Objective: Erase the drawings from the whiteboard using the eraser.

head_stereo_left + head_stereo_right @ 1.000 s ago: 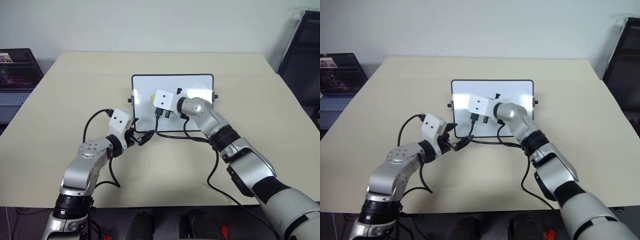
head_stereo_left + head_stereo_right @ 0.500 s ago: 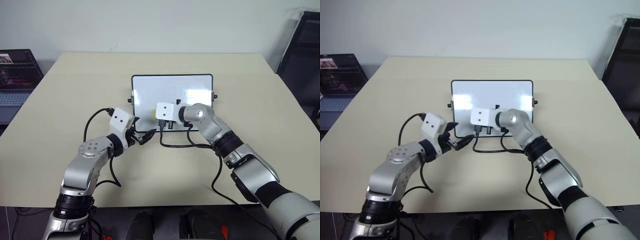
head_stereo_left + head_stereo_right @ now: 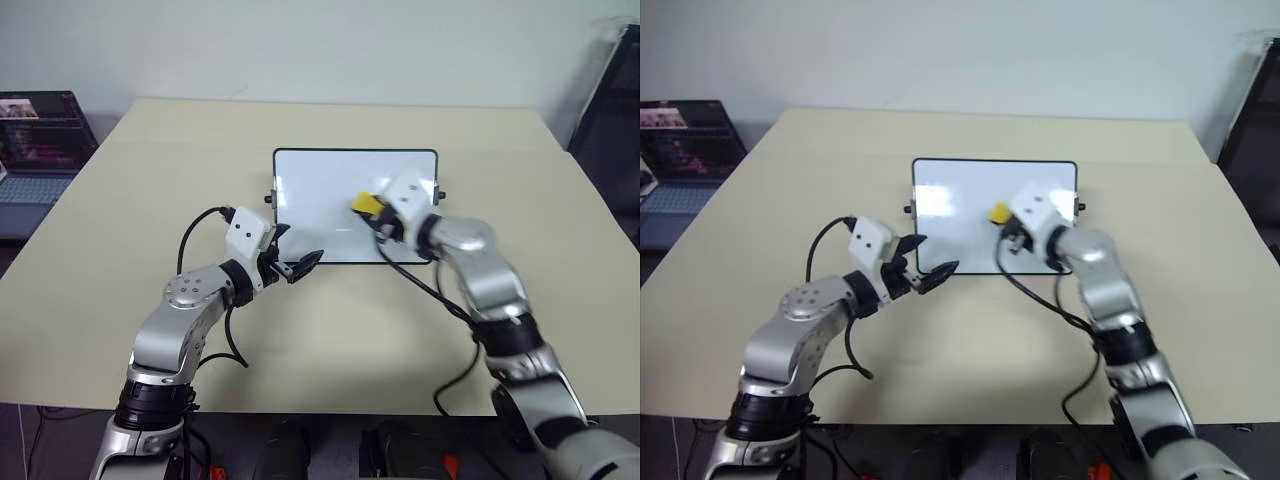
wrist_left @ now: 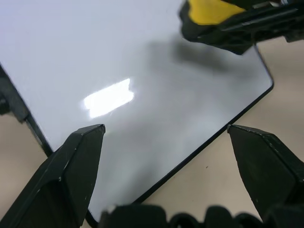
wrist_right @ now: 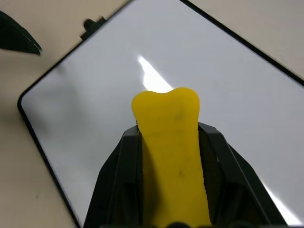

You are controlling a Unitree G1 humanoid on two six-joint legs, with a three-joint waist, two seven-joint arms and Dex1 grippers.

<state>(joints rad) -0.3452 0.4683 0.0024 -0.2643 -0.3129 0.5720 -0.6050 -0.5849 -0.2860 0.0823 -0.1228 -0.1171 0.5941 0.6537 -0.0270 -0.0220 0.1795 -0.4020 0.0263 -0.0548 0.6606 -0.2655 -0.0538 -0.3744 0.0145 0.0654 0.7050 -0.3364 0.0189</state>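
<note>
I need to use my right gripper to set the yellow eraser down on the table point(image 3: 472, 274) next to the whiteboard's near corner that faces the rack.
The whiteboard point(image 3: 320, 200) stands tilted up on the beige table, its surface plain white with glare. The drawings are out of view. My right gripper point(image 3: 373, 209) is shut on the yellow eraser point(image 3: 366, 204) and holds it over the board's right half. In the right wrist view the eraser point(image 5: 166, 114) sticks out between the black fingers point(image 5: 118, 161) above the board point(image 5: 85, 95). My left gripper point(image 3: 297, 250) stands open just over the board's near left corner, with nothing in it. The left wrist view looks between its fingertips point(image 4: 83, 142) onto the board point(image 4: 71, 57) and the eraser point(image 4: 209, 12).
A laptop point(image 3: 35, 140) sits beyond the table's left edge and a dark rack point(image 3: 610, 110) stands at the far right. Black cables hang from both wrists, and the right one point(image 3: 425, 285) trails across the table point(image 3: 150, 200) near the board's front edge.
My right gripper has swept the eraser from the board's near left part over to its right half and has rolled at the wrist. The left gripper has barely moved and stays open.
</note>
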